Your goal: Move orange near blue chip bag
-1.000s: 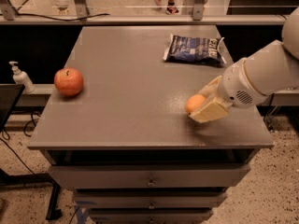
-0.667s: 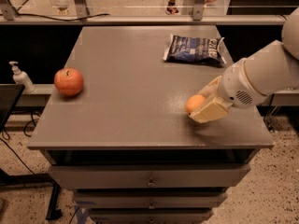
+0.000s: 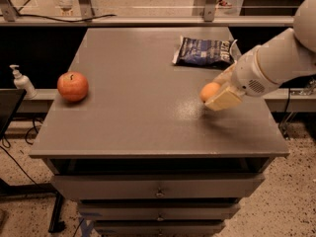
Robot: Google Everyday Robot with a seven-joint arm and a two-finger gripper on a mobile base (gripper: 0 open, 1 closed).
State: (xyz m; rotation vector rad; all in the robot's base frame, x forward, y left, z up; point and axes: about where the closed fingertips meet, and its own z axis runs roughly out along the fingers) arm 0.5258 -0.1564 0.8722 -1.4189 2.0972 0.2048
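My gripper will let go of the orange on the grey table (image 3: 217,66), up against the front edge of the blue chip bag.
The orange (image 3: 208,91) is small and yellow-orange, at the right side of the grey table (image 3: 133,107), between my gripper's cream fingers. My gripper (image 3: 217,90) reaches in from the right on a white arm and is shut on the orange, holding it just above the tabletop. The blue chip bag (image 3: 204,51) lies flat at the table's back right, a short way behind the orange and the gripper, not touching them.
A red apple (image 3: 72,86) with a stem sits near the table's left edge. A white pump bottle (image 3: 21,82) stands on a ledge left of the table. Drawers run below the table's front edge.
My gripper has moved with the orange away from the front edge, toward the chip bag. The apple and the bag have not moved.
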